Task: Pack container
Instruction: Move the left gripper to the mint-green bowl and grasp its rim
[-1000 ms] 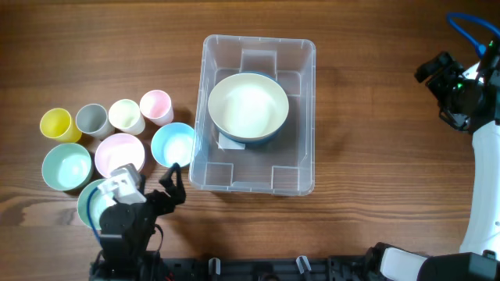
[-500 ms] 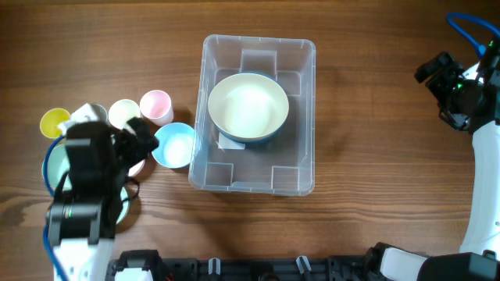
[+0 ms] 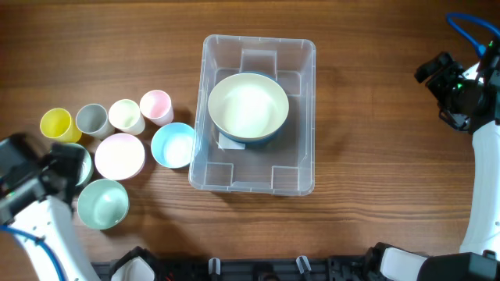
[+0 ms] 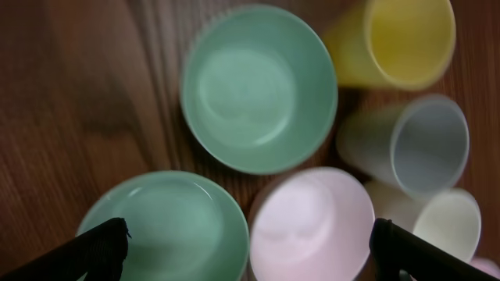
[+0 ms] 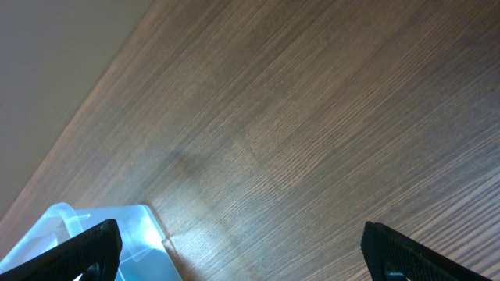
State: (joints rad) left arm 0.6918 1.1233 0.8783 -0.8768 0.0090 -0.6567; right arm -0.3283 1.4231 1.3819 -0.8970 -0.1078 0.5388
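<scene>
The robot's left gripper should next move to the near green bowl and close on its rim point(image 3: 83, 219) point(image 4: 106, 194) on the side away from the pink bowl.
The container point(image 3: 303, 168), a large clear bin, stands mid-table with a big cream bowl point(image 3: 248, 105) with a blue outside in it. Its corner shows in the right wrist view point(image 5: 94, 242). My left gripper point(image 3: 64, 165) is open and empty, hovering over the bowls at the far left. In the left wrist view it point(image 4: 246, 261) spans a green bowl point(image 4: 164, 226) and a pink bowl point(image 4: 312, 222), with a second green bowl point(image 4: 258, 86) beyond. My right gripper point(image 3: 447, 87) is open and empty, held high at the far right point(image 5: 246, 257).
Left of the container stand a blue bowl point(image 3: 173, 145), a pink bowl point(image 3: 119, 154), a green bowl point(image 3: 103, 204), and yellow point(image 3: 56, 123), grey point(image 3: 92, 119), cream point(image 3: 125, 115) and pink point(image 3: 156, 106) cups. My left arm partly covers another green bowl point(image 3: 81, 162).
My left arm has swung from the front edge up over the bowls and then out to the far left. The right arm, the container and the dishes have not moved.
</scene>
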